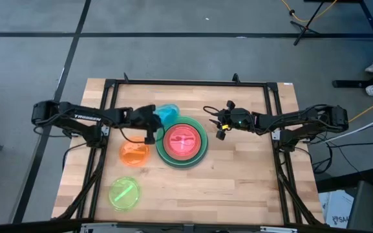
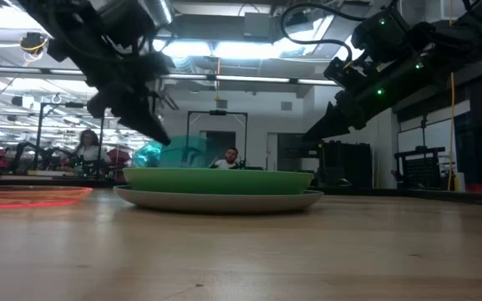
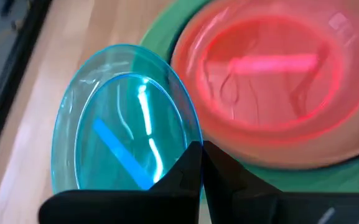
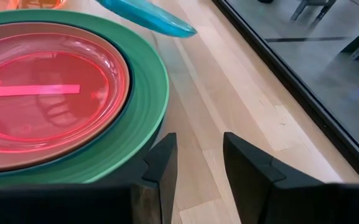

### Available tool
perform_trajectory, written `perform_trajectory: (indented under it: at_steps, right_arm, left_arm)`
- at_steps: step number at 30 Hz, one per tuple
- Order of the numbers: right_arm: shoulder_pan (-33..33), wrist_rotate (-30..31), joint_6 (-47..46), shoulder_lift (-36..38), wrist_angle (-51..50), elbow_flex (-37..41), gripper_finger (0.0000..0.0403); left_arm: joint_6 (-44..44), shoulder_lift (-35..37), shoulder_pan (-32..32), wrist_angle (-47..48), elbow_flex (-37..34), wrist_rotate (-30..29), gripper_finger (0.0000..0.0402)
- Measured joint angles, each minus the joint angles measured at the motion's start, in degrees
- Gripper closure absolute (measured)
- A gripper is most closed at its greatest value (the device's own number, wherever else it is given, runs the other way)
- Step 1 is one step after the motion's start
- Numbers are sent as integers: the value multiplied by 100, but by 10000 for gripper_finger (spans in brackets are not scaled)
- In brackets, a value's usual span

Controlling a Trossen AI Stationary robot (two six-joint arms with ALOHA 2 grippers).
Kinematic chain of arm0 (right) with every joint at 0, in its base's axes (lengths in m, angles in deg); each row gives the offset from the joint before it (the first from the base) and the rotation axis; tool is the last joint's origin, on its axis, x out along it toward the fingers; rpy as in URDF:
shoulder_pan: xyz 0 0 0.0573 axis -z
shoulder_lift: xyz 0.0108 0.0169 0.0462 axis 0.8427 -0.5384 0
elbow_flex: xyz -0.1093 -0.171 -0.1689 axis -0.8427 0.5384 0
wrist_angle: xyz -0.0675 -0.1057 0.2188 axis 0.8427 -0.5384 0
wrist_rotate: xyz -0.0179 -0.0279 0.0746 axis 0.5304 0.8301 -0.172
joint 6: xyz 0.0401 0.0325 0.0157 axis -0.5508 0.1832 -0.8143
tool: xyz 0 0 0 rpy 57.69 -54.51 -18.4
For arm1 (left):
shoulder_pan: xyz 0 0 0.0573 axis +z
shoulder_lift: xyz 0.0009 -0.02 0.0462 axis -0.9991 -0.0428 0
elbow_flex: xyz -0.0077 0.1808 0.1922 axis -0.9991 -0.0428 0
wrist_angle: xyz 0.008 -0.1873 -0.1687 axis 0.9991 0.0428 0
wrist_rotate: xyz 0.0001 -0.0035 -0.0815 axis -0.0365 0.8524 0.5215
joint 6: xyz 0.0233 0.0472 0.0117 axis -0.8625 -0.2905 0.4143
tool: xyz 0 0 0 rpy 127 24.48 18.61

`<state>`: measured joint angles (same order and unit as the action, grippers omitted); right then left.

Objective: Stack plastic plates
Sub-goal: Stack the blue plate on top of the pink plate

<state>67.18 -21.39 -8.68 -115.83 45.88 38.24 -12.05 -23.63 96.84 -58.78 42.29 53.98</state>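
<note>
Next, I set the cyan plate down with my left gripper inside the pink plate [image 1: 183, 140] [image 3: 272, 71] on top of the stack.
A stack of plates [image 1: 183, 144] stands mid-table: grey at the bottom [image 2: 215, 201], then light green [image 2: 220, 180], dark teal, terracotta, and the pink one [image 3: 272, 74] on top. My left gripper [image 1: 150, 126] is shut on the translucent cyan plate [image 1: 168, 114], just beyond the stack's far-left edge. The orange plate [image 1: 134, 153] and the yellow-green plate [image 1: 125, 193] lie flat on the table to the stack's left. My right gripper [image 4: 195, 165] is open and hovers just right of the stack's rim, touching nothing. My left gripper pinches the cyan plate between its two fingers [image 3: 188, 174] at the rim [image 3: 182, 146], on the edge nearest the arm. The fingers come from the table's left. The plate is lifted clear of the table and tilted [image 2: 169, 155], beside the stack's far-left edge.
The black frame rails [image 1: 102, 129] run along the table's left, right and far sides. Bare wood lies right of the stack and along the near edge [image 1: 238, 188]. People sit in the room behind the table [image 2: 228, 157].
</note>
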Motion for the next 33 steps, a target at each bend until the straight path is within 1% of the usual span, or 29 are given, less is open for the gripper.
perform_trajectory:
  at_steps: [2, 4, 6, 12, 15, 17, 20, 22, 26, 29, 33]
  right_arm:
    - [2, -2, 0, 0, -8, 0, 281]
    - [1, -2, 0, 0, -40, 0, 281]
    - [2, -7, -1, -1, -48, 0, 281]
    - [1, -17, 0, -2, -37, 0, 281]
    - [1, -17, -2, -2, -41, 0, 281]
    - [2, -22, -16, 0, -48, 0, 281]
    - [1, -104, -61, -2, -46, 0, 281]
    - [2, -198, -75, -2, -55, 0, 281]
    - [0, -290, -77, -2, -81, 0, 281]
    - [0, -347, -78, -2, -74, 0, 281]
    - [2, -345, -77, -1, -68, 0, 281]
  left_arm:
    - [-12, 0, -241, -272, 4, -77, 400]
    - [-63, 0, -454, -479, 60, -23, 400]
    - [-140, -3, -622, -791, 115, 301, 400]
    - [-151, -95, -1111, -1646, 163, 1543, 400]
    - [-147, -263, -1365, -1738, 164, 1861, 400]
    - [-148, -377, -1524, -1770, 164, 1751, 400]
    - [-146, -594, -1629, -1774, 164, 1244, 400]
    - [-146, -734, -1634, -1774, 164, 1035, 400]
    - [-183, -937, -1637, -1786, 162, 797, 398]
    - [-258, -968, -1610, -1810, 160, 669, 382]
    - [-151, -968, -1537, -1753, 160, 430, 350]
